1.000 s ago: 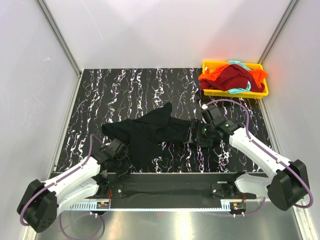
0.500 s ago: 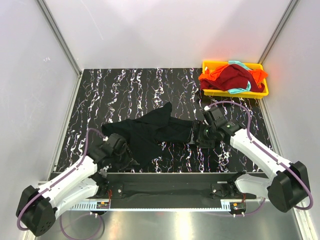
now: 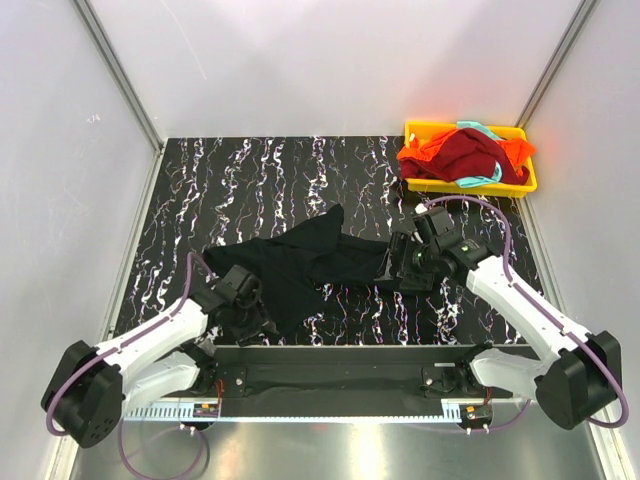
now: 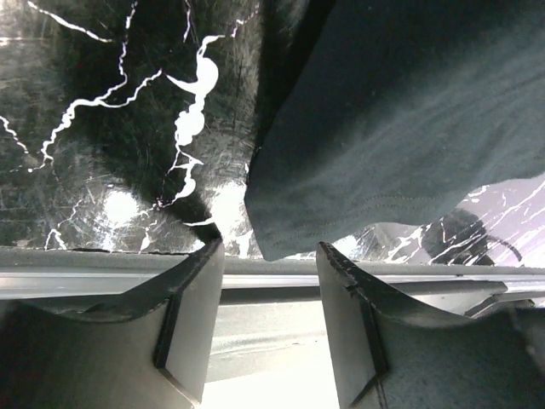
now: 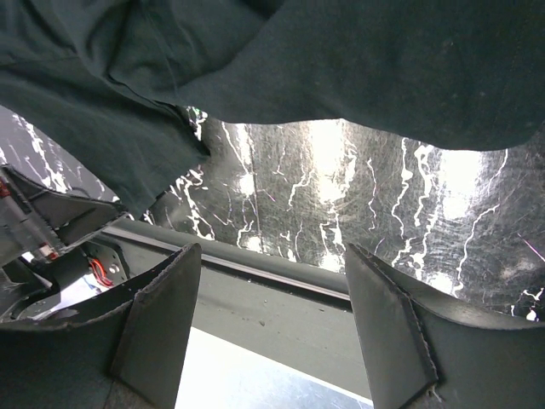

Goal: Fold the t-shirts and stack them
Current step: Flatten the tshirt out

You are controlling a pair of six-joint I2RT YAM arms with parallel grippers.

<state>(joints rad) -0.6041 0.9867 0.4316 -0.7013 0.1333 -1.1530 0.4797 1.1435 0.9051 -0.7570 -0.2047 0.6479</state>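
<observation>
The robot's right gripper will close on the black t-shirt's near edge (image 3: 418, 291) (image 5: 473, 146), at the shirt's end that is closest to the yellow tray.
A black t-shirt (image 3: 300, 262) lies crumpled and partly spread on the dark marbled table (image 3: 230, 180). My left gripper (image 3: 252, 322) is low at the shirt's near left corner. In the left wrist view the left gripper (image 4: 268, 251) is open, and the hem corner of the black t-shirt (image 4: 383, 145) lies just beyond its tips, with nothing between them. My right gripper (image 3: 398, 270) hovers at the shirt's right edge. The right gripper (image 5: 272, 256) is wide open and empty, and the black t-shirt (image 5: 341, 68) fills the top of that view.
A yellow tray (image 3: 440, 186) at the back right holds a dark red t-shirt (image 3: 470, 155), an orange one (image 3: 425, 150) and a teal one (image 3: 482, 180) in a heap. The table's near edge rail (image 4: 272, 277) runs right by both grippers. White walls enclose the table.
My left gripper has shifted a little right to the shirt's near corner and its jaws have spread wider. The right gripper has drifted slightly back, still open.
</observation>
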